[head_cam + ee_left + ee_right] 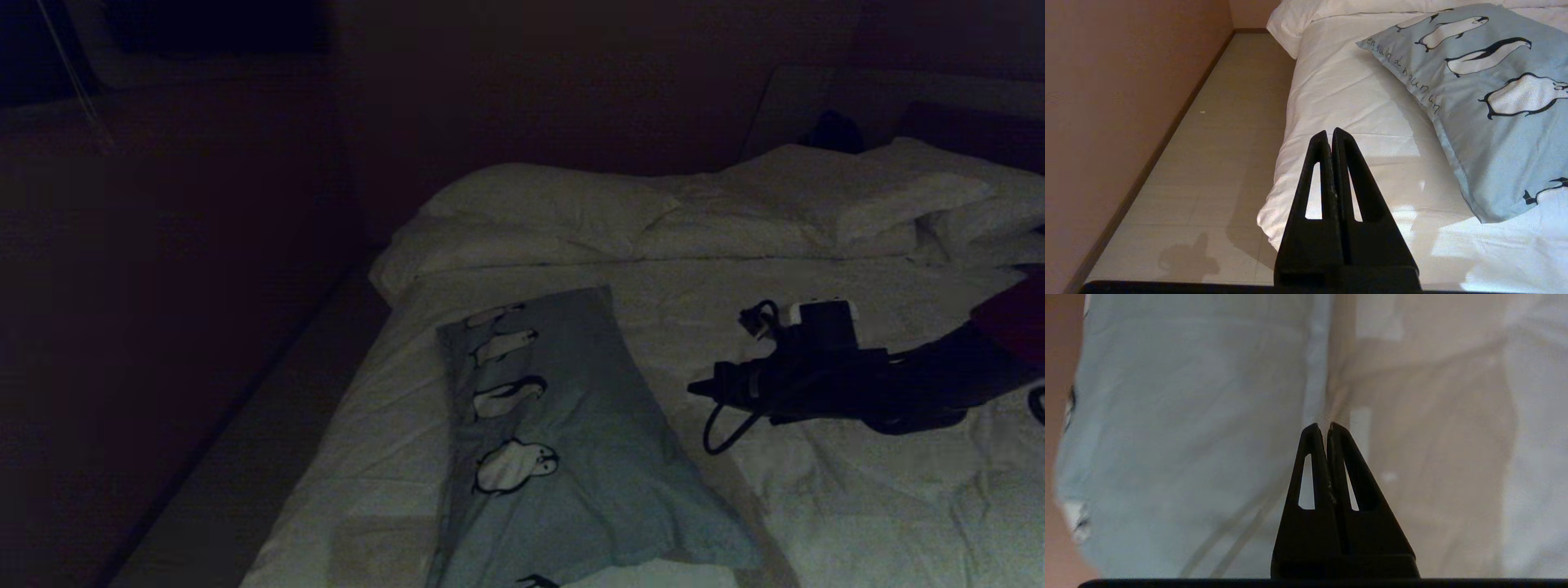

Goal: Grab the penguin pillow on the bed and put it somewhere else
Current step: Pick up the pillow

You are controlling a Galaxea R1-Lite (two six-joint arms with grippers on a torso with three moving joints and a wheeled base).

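Note:
Next, my right gripper grabs the penguin pillow by its plain middle cloth (598, 392) (1192, 441), between the row of penguins and the edge nearest that gripper.
The penguin pillow (571, 441), grey-blue with a row of black-and-white penguins, lies lengthwise on the near left part of the bed (857, 490). My right gripper (694, 388) reaches in from the right, shut and empty, its tips a short way from the pillow's right edge. In the right wrist view the shut gripper (1322, 426) hovers over the seam between the pillow (1188, 437) and the white comforter (1433, 457). My left gripper (1329, 132) is shut and empty, low by the bed's edge (1351, 102), with the pillow (1494, 102) off to one side.
Plain white pillows (555, 204) (857, 196) lie across the head of the bed. A strip of floor (1220, 143) runs between the bed's left side and a wall (1106, 102). A black cable loop (722, 433) hangs under the right wrist.

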